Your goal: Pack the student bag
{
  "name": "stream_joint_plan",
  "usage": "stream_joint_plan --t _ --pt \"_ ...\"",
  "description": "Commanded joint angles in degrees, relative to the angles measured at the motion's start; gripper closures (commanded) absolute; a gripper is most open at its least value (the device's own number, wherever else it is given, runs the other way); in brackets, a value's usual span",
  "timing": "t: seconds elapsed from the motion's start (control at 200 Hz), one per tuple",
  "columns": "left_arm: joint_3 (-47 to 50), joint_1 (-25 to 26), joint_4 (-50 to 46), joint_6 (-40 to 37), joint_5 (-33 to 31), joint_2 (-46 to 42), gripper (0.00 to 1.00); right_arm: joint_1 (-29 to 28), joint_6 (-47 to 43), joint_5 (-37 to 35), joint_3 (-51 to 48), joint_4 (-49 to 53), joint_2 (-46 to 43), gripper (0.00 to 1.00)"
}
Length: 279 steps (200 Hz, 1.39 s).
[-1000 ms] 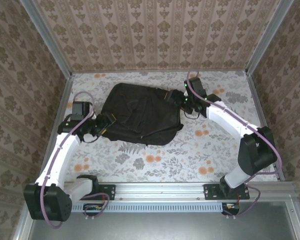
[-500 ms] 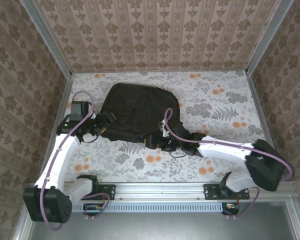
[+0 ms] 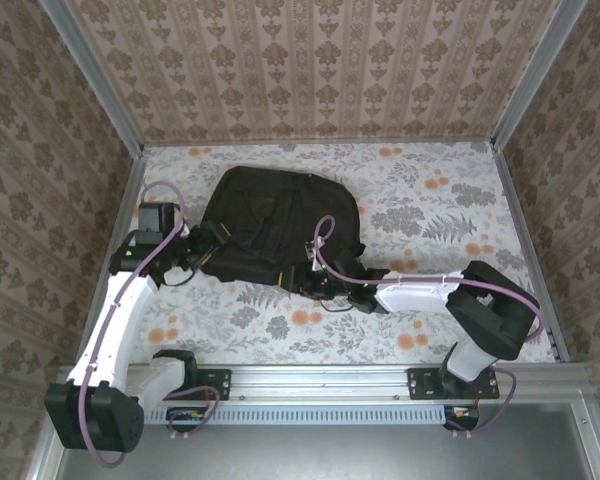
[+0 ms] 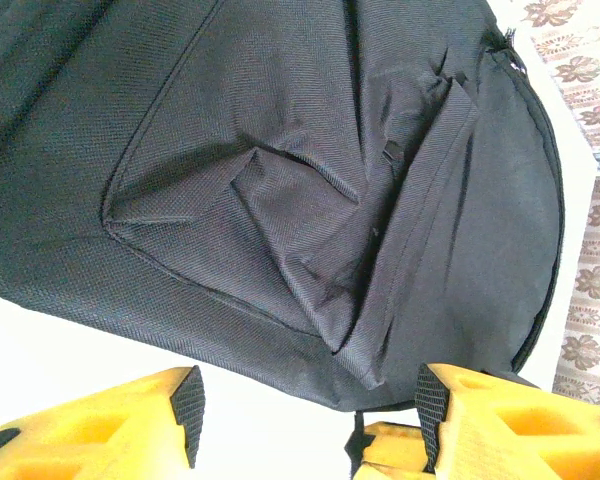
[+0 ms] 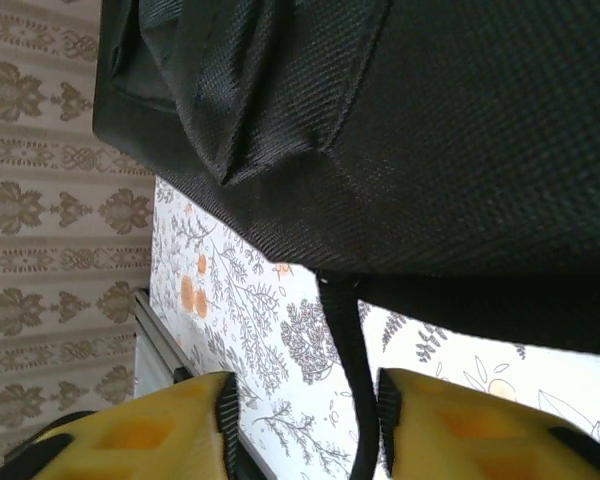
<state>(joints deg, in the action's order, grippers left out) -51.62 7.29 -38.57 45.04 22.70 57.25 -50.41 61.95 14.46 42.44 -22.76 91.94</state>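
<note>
My right gripper has the strap's lower end lying against one finger, so it should open wider, centre on the strap and grip it (image 5: 342, 305) close to the bag's edge.
The student bag (image 3: 275, 225) is a large black fabric backpack lying flat on the flowered table, toward the back left. My left gripper (image 3: 208, 250) sits at the bag's left edge; in the left wrist view its yellow fingers (image 4: 185, 410) stand open with the bag (image 4: 280, 190) just beyond them and nothing between the pads. My right gripper (image 3: 315, 283) is at the bag's near edge. In the right wrist view it is closing, and a thin black strap (image 5: 345, 350) hanging from the bag (image 5: 430, 130) runs down between its fingers, close to the right pad.
Patterned walls close the table (image 3: 430, 210) on three sides, with metal posts in the corners. The rail holding the arm bases (image 3: 310, 385) runs along the near edge. Bare flowered tabletop lies to the right of the bag and in front of it.
My right arm has swung from the bag's far right corner round to its near edge and has crept a little further left. The left arm has hardly moved.
</note>
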Motion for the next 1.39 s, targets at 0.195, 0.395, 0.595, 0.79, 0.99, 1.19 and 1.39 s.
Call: stream_joint_plan --t 0.195,0.395,0.595,0.79,0.99,1.19,1.39 --pt "3.0 -0.5 -0.8 3.4 0.2 -0.7 0.38 0.9 2.0 -2.5 -3.1 -4.3 1.3 0.96" --pt "6.9 2.0 2.3 7.5 0.1 0.9 0.35 1.1 1.9 -2.9 -4.7 -4.6 -0.2 1.00" --pt "7.3 3.1 3.1 7.6 -0.5 1.3 0.35 1.5 0.2 -2.2 -5.7 -3.5 -2.7 1.00" --pt "7.6 4.5 3.2 8.1 -1.0 1.4 0.35 1.9 -0.9 0.2 -4.9 -2.9 -1.7 0.91" --pt "7.0 4.5 3.0 7.6 -0.7 0.9 0.35 1.9 -1.2 2.6 -4.6 -4.9 0.5 0.63" --pt "6.5 4.5 2.4 7.0 -0.6 0.6 0.35 1.9 -1.1 5.7 -4.5 -8.7 2.5 0.47" --pt "6.6 4.5 2.2 6.8 -0.7 -0.1 0.35 1.5 -1.4 7.3 -4.4 -8.8 3.0 0.44"
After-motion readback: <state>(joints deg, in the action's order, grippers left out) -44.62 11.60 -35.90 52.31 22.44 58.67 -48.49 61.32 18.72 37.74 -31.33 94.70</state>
